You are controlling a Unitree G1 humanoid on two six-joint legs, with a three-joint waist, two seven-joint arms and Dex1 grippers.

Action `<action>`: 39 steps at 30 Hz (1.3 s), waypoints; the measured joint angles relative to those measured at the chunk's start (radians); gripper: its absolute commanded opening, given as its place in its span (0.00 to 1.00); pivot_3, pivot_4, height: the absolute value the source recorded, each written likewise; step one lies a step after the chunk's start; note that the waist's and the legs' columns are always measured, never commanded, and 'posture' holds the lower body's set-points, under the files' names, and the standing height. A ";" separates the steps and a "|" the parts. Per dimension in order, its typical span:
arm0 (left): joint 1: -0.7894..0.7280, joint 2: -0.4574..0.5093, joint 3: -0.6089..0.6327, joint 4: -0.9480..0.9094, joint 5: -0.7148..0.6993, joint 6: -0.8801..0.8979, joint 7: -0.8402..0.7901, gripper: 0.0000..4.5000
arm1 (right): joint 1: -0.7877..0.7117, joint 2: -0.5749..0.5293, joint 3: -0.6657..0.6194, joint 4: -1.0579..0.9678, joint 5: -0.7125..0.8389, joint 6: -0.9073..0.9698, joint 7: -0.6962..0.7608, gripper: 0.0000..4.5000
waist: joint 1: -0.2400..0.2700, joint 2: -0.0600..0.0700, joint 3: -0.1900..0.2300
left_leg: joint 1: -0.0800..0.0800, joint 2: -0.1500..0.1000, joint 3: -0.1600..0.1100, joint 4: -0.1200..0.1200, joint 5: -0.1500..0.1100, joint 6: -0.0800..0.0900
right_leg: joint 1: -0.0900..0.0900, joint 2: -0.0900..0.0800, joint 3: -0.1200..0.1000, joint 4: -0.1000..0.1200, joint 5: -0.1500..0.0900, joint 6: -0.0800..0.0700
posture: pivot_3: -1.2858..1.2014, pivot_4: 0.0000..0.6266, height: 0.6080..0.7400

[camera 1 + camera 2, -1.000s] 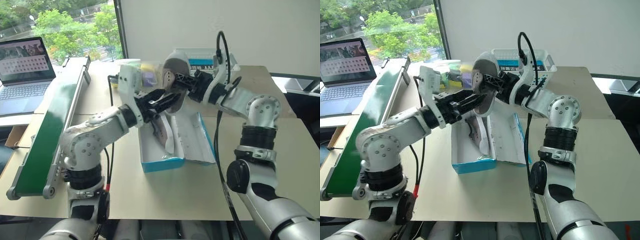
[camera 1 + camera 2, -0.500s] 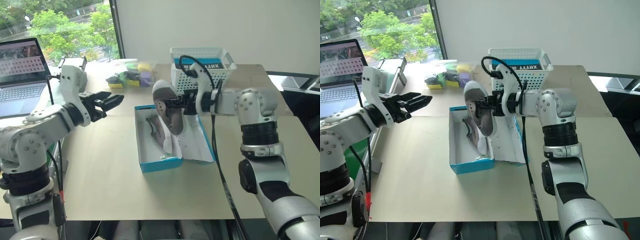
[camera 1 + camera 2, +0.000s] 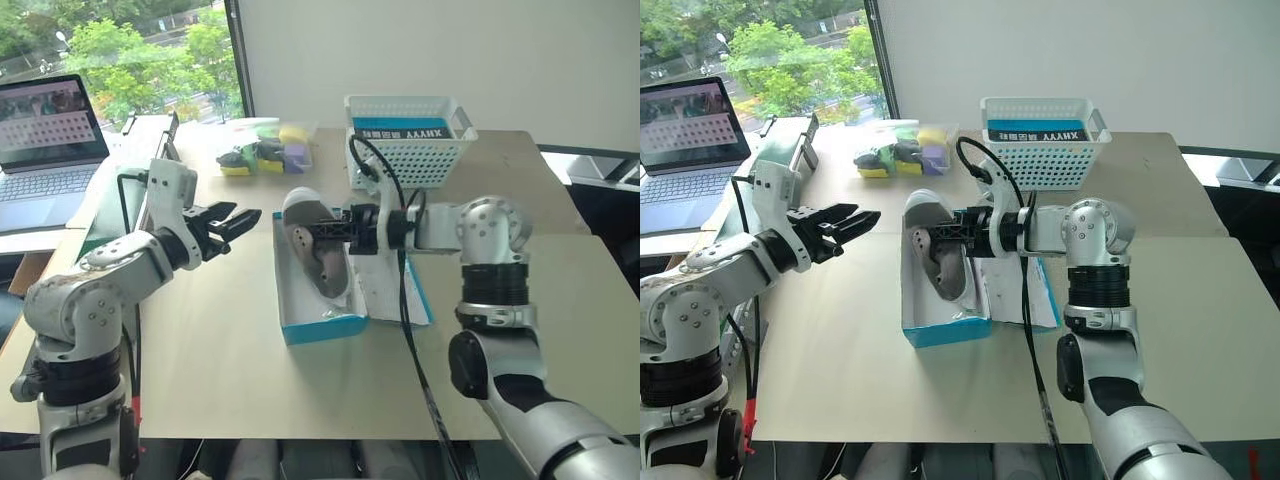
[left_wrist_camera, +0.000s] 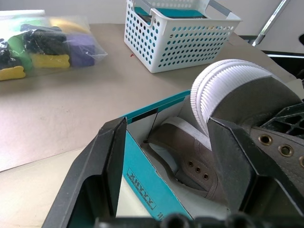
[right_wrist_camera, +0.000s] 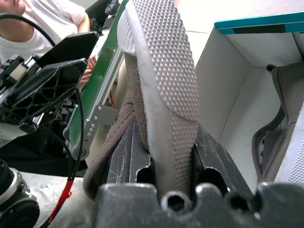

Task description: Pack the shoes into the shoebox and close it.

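The robot's right gripper should release the shoe inside the open blue shoebox [image 3: 314, 266] [image 5: 240, 114], next to the other shoe.
The blue shoebox [image 3: 322, 327] lies open mid-table, its white-lined lid [image 3: 396, 290] folded flat to the right. My right gripper [image 3: 322, 231] is shut on one of the shoes [image 3: 318, 262], clamping its pale ribbed sole [image 5: 167, 71]. That shoe hangs on edge over the box's open top, toe end far and raised. The other shoe [image 4: 191, 157] lies inside the box against its wall. To the left of the box, level with its far end, my left gripper [image 3: 240, 216] stands open and holds nothing. It points at the held shoe.
A white perforated basket [image 3: 410, 150] with a blue lettered box [image 3: 404, 125] stands behind the shoebox. A bag of coloured items [image 3: 262, 150] lies at the back left. A green conveyor [image 3: 148, 135] and a laptop [image 3: 48, 130] stand at the left. A person [image 5: 33, 19] sits beyond the conveyor.
My left gripper has drawn away from the shoe to the left of the box. The right gripper has brought the shoe down and nearer over the open box. The head camera has barely shifted.
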State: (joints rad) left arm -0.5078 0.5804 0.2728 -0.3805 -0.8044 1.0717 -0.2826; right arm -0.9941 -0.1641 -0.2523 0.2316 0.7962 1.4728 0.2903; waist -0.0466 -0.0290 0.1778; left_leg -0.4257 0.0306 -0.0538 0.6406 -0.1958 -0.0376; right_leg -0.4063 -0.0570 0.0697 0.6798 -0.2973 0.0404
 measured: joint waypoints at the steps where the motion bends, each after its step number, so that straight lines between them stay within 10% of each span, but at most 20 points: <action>1: 0.002 0.000 0.000 0.000 0.001 0.000 0.002 0.64 | 0.001 0.006 -0.004 0.002 -0.006 -0.001 -0.011 0.09 | 0.001 0.000 0.000 | 0.000 0.000 0.000 0.000 0.000 0.000 | 0.000 0.000 0.000 0.000 0.000 0.000 | 0.52 0.24 1.00; 16: 0.031 -0.004 -0.039 0.000 0.078 -0.042 -0.005 0.64 | 0.164 0.086 0.006 0.043 -0.090 -0.101 -0.033 0.09 | -0.005 0.000 0.000 | 0.002 0.000 0.000 0.000 0.000 0.000 | 0.002 0.001 0.000 0.000 0.000 0.000 | 0.52 0.24 1.00; 39: 0.052 0.063 -0.140 -0.061 0.098 -0.042 -0.105 0.64 | 0.149 0.054 0.604 0.114 -0.604 -0.619 0.023 0.09 | -0.028 -0.011 -0.012 | 0.031 0.003 0.001 -0.006 0.000 0.000 | 0.027 0.003 0.001 -0.005 0.000 -0.001 | 0.52 0.24 1.00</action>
State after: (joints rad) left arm -0.4561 0.6430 0.1333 -0.4412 -0.7068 1.0293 -0.3879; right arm -0.8448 -0.1104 0.3515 0.3457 0.1926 0.8535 0.3135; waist -0.0742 -0.0400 0.1656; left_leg -0.3949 0.0336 -0.0526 0.6341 -0.1962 -0.0379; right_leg -0.3794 -0.0541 0.0710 0.6749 -0.2973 0.0398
